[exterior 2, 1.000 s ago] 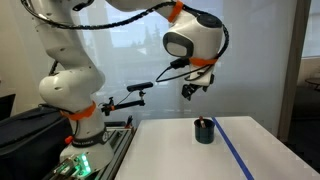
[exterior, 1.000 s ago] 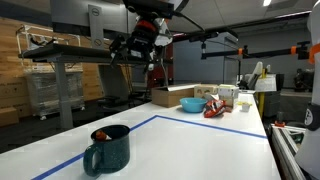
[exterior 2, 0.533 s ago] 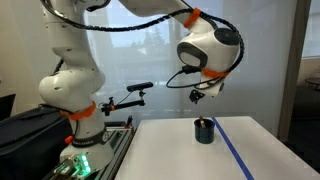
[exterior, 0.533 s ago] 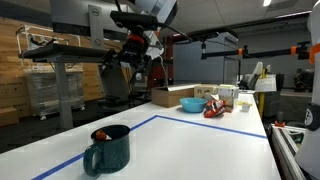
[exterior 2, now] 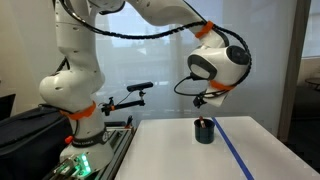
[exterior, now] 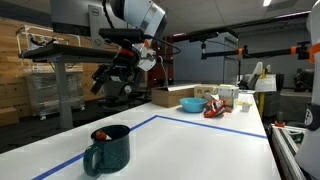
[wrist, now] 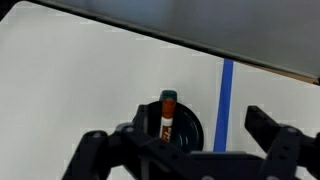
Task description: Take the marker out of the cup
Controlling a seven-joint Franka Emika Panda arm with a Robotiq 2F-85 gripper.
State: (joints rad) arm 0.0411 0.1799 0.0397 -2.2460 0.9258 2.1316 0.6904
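The marker's white band (exterior: 103, 137) (wrist: 167, 121), just below its reddish upper end at the cup's opening, will be my gripper's next stop, and it should close there.
The cup (exterior: 108, 150) is a dark teal mug with a loop handle, standing on the white table near the front. It also shows in an exterior view (exterior 2: 204, 131) and from above in the wrist view (wrist: 170, 128). The marker (wrist: 167, 114) stands inside it, leaning on the rim, with its white body and orange-red cap showing. Its red end peeks over the rim in an exterior view (exterior: 100, 135). My gripper (wrist: 185, 150) is open and empty, hanging well above the cup, which lies between its jaws in the wrist view. The gripper also shows in both exterior views (exterior: 113, 72) (exterior 2: 204, 100).
Blue tape (exterior: 150, 120) marks a rectangle on the table, and a strip of it runs just right of the cup (wrist: 226, 95). At the far end lie a light blue bowl (exterior: 192, 103), a cardboard box (exterior: 168, 96), a red object (exterior: 215, 108) and a white box with a yellow top.
The arm has swung across and lowered a little, bringing the open gripper over the cup. The cup and marker have not moved.
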